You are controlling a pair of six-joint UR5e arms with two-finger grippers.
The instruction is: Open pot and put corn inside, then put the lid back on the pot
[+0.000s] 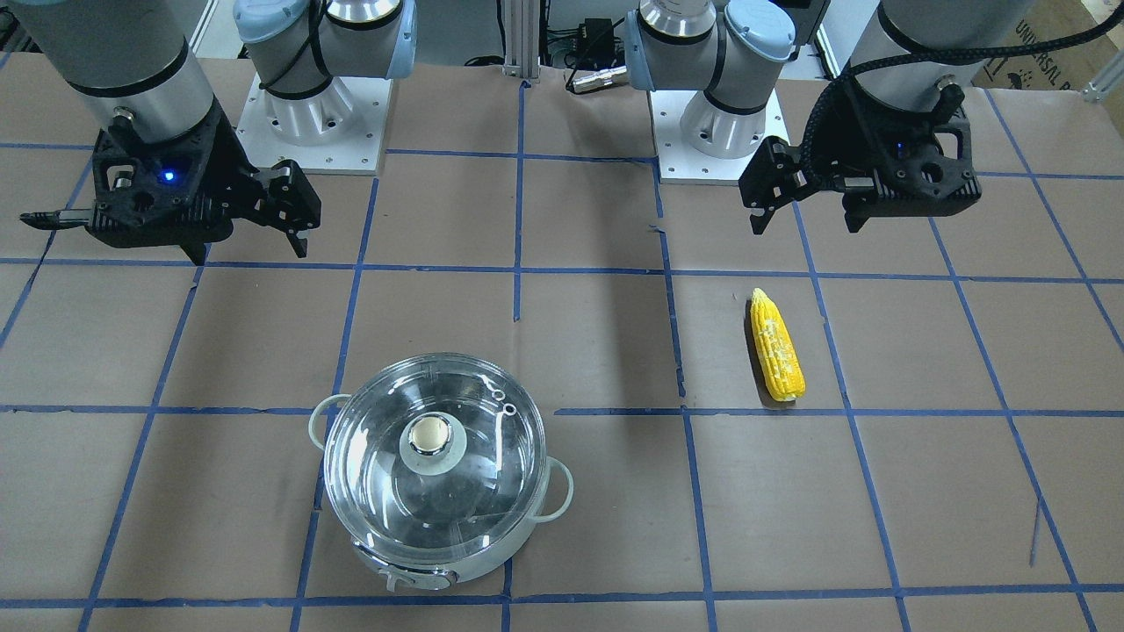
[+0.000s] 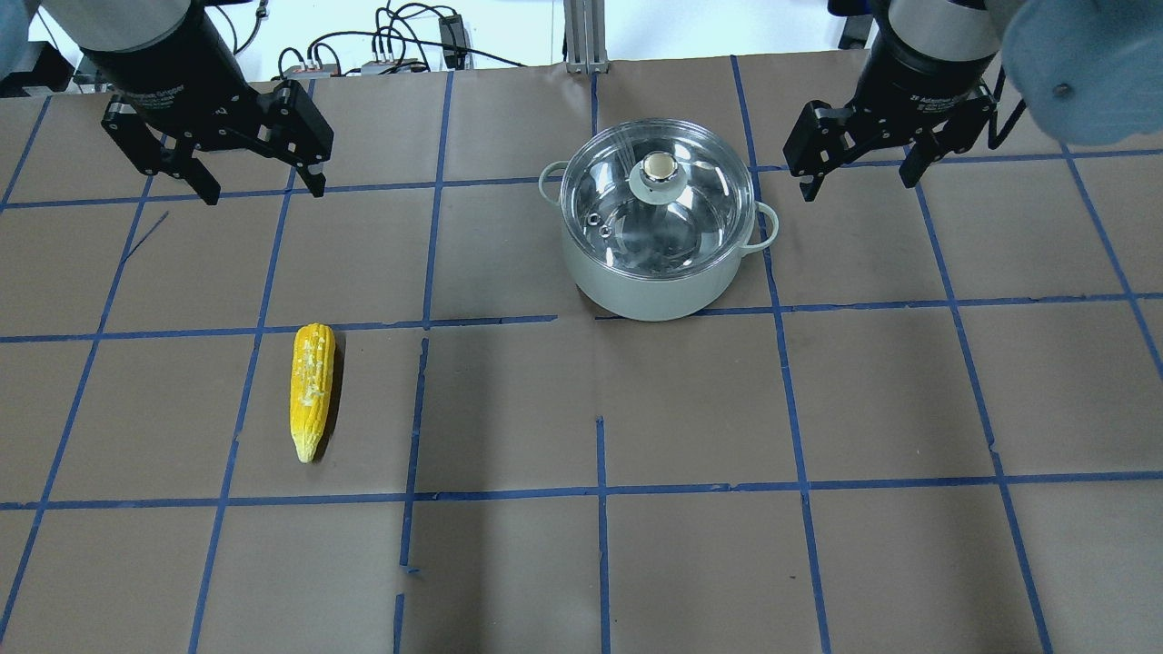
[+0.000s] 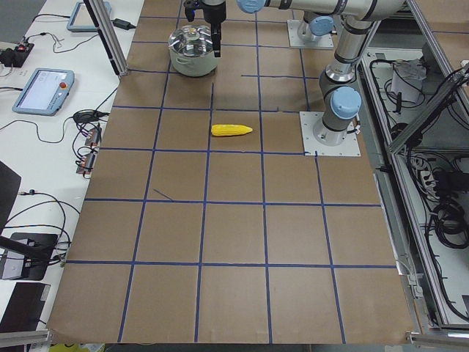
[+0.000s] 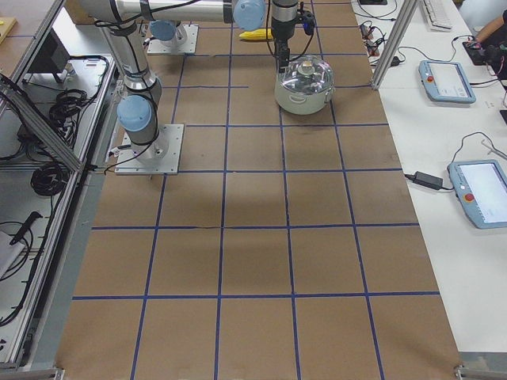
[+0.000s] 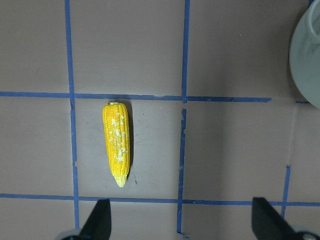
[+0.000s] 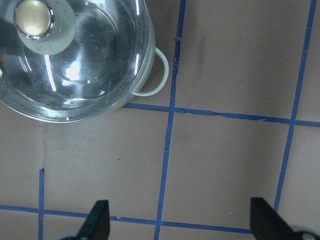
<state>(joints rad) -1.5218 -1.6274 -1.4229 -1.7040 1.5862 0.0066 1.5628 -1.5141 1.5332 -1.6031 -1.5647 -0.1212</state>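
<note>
The robot's right gripper should close on the round knob [image 1: 429,434] [image 6: 33,18] in the middle of the clear glass lid, because the pot must be opened first.
The steel pot [image 2: 647,283] stands on the table with the clear glass lid [image 2: 700,186] on it, knob [image 2: 661,166] up; it also shows in the front view [image 1: 479,562] and the right wrist view [image 6: 150,55]. The yellow corn [image 2: 311,389] lies flat on the left side, seen too in the front view [image 1: 776,346] and the left wrist view [image 5: 117,143]. My left gripper [image 2: 259,186] hangs open and empty, high above the corn. My right gripper [image 2: 859,179] hangs open and empty to the right of the pot.
Brown paper with a blue tape grid covers the table. The arm bases [image 1: 312,123] stand at the robot's edge. Cables and boxes [image 2: 391,54] lie beyond the far edge. Tablets [image 4: 446,79] rest on side benches.
</note>
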